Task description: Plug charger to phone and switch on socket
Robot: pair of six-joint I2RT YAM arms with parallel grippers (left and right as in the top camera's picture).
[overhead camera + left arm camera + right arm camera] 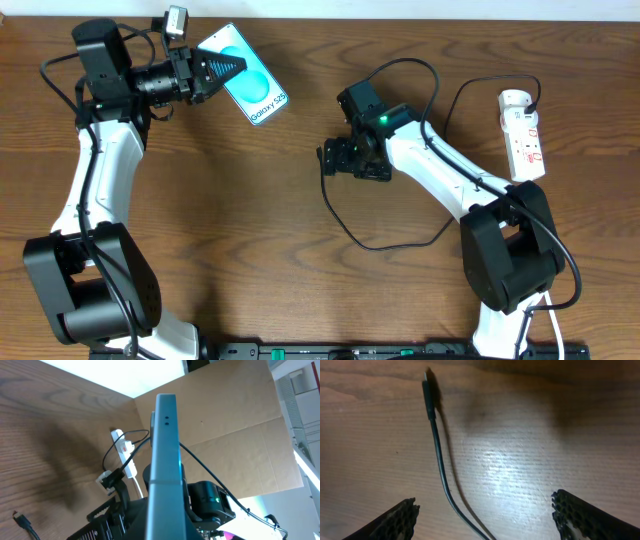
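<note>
The metal tip of the charger's plug must stay clear for the phone. So next my right gripper closes on the black body of the charger's plug (pixel 321 164) (pixel 430 409), just behind that tip.
My left gripper (pixel 230 68) is shut on the phone (pixel 258 92), holding it tilted above the table's back left with its turquoise screen facing up. In the left wrist view the phone (pixel 165 455) stands edge-on between the jaws. The charger (pixel 345 225) loops as a thin black cable across the middle of the table, its plug tip (pixel 427 387) lying flat on the wood. My right gripper (pixel 336 160) hovers open just over that end of the cable, with the fingers (pixel 395 520) wide on either side of the charger (pixel 440 465) and not touching it. The socket (pixel 522 135) lies at the back right.
The wooden table (pixel 250 230) carries only the cable loop in its middle. In the left wrist view the socket (pixel 124 450) lies beyond the phone, with a cardboard wall (pixel 235 435) behind. The right arm's base (pixel 510 255) stands front right, the left arm's base (pixel 90 290) front left.
</note>
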